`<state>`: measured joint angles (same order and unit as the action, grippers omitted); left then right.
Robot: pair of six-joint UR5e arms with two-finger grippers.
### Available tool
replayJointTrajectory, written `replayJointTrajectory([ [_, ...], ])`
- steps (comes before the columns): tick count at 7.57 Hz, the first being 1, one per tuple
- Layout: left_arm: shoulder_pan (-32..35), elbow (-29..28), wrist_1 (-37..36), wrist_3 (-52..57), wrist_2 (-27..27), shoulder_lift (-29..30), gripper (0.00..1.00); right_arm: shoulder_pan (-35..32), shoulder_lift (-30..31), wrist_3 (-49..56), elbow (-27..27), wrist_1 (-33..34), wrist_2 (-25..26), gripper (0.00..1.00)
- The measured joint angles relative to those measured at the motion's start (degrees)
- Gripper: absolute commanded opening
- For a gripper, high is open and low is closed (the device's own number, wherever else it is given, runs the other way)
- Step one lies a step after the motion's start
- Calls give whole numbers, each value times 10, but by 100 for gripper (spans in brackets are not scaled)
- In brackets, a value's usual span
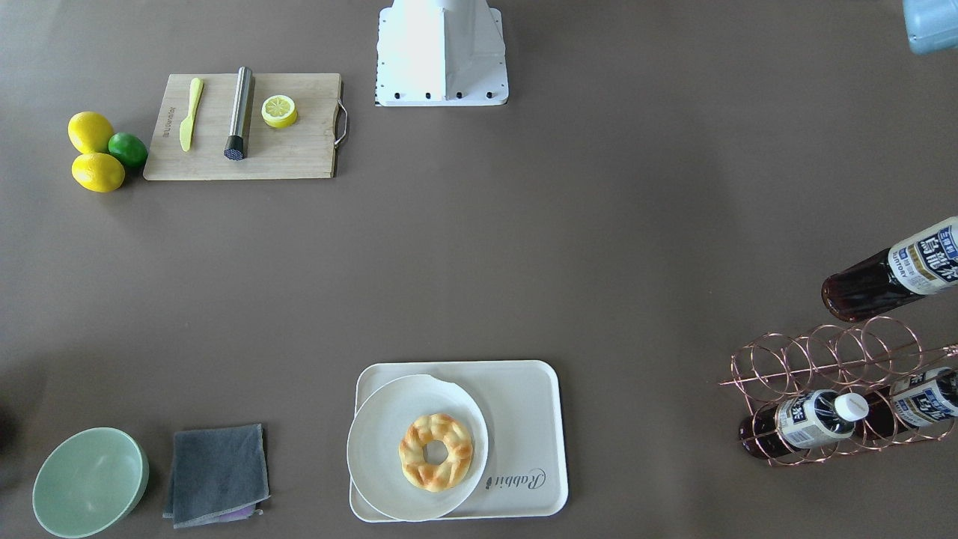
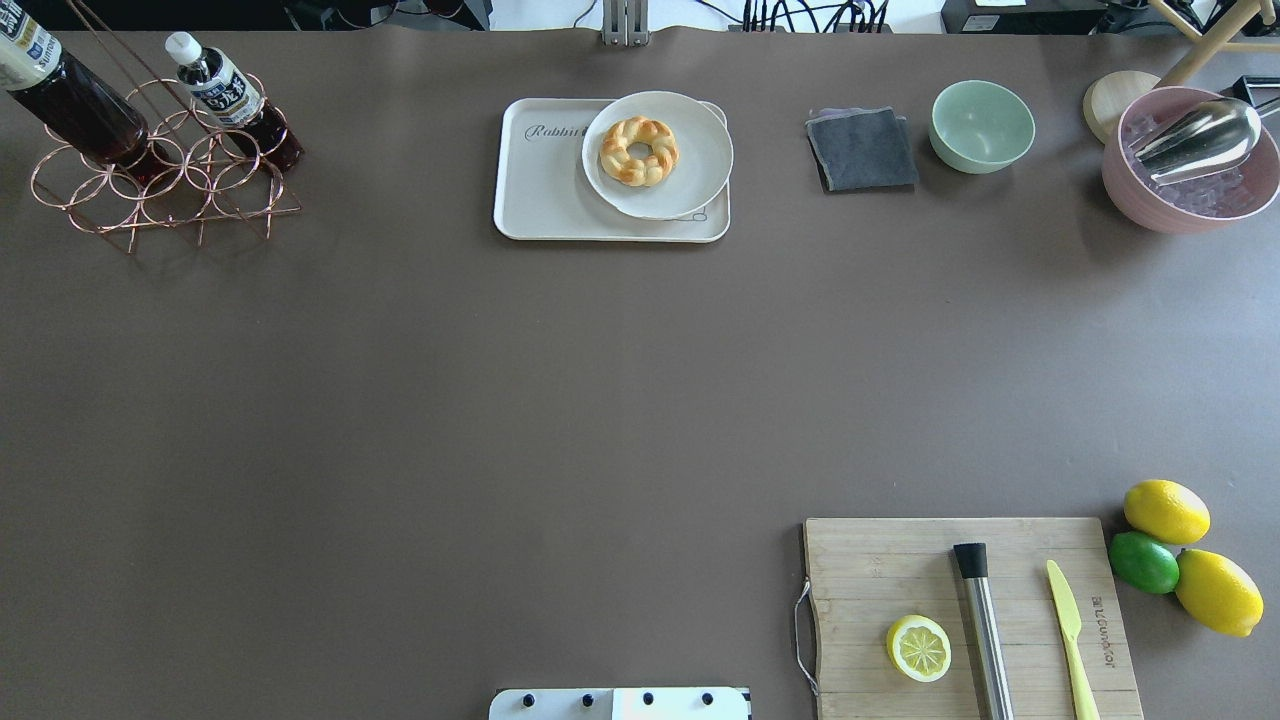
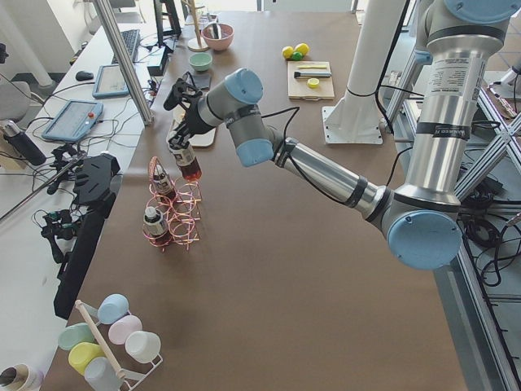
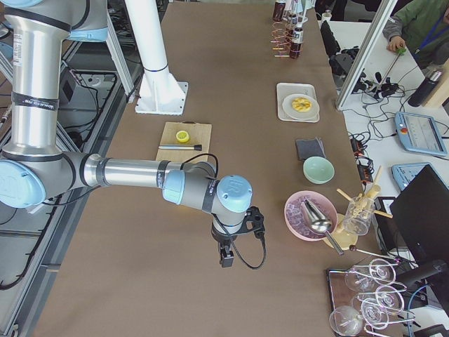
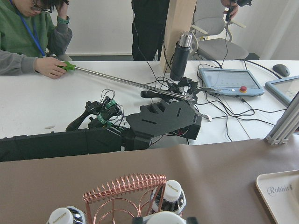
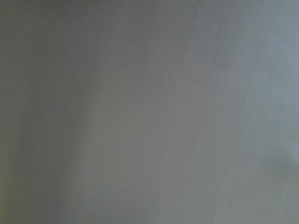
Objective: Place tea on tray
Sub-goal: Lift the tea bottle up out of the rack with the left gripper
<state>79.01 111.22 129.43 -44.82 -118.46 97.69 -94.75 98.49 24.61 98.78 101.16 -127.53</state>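
Observation:
Next, my left gripper releases the tea bottle on the bare table (image 1: pixel 458 257) between the cream tray and the white mount. The bottle is upright in the air above the copper rack now.
My left gripper (image 3: pixel 179 137) is shut on the cap end of a tea bottle (image 1: pixel 891 271) and holds it upright in the air above the copper wire rack (image 1: pixel 823 359). The bottle also shows at the overhead view's top left (image 2: pixel 60 95), and its white cap (image 5: pixel 163 217) sits at the bottom of the left wrist view. Two more tea bottles (image 1: pixel 812 423) (image 1: pixel 924 397) stand in the rack. The cream tray (image 1: pixel 524 419) marked "Rabbit" holds a round white plate (image 1: pixel 382 449) with a doughnut (image 1: pixel 435 451). My right gripper (image 4: pixel 226 258) hangs low over bare table; I cannot tell if it is open.
A wooden cutting board (image 1: pixel 299 150) carries a lemon half, a steel muddler and a yellow knife, with lemons and a lime (image 1: pixel 97 153) beside it. A green bowl (image 1: pixel 90 483), a grey cloth (image 1: pixel 217 471) and a pink ice bowl (image 2: pixel 1190 160) stand along the far edge.

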Motion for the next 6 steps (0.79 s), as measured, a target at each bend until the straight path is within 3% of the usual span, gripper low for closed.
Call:
replayJointTrajectory([
  [3, -29, 75, -122, -5, 19, 41, 0, 0, 0, 0, 1, 0, 0, 100],
  [6, -174, 84, -155, -3, 62, 115, 0, 0, 0, 0, 1, 0, -1, 100],
])
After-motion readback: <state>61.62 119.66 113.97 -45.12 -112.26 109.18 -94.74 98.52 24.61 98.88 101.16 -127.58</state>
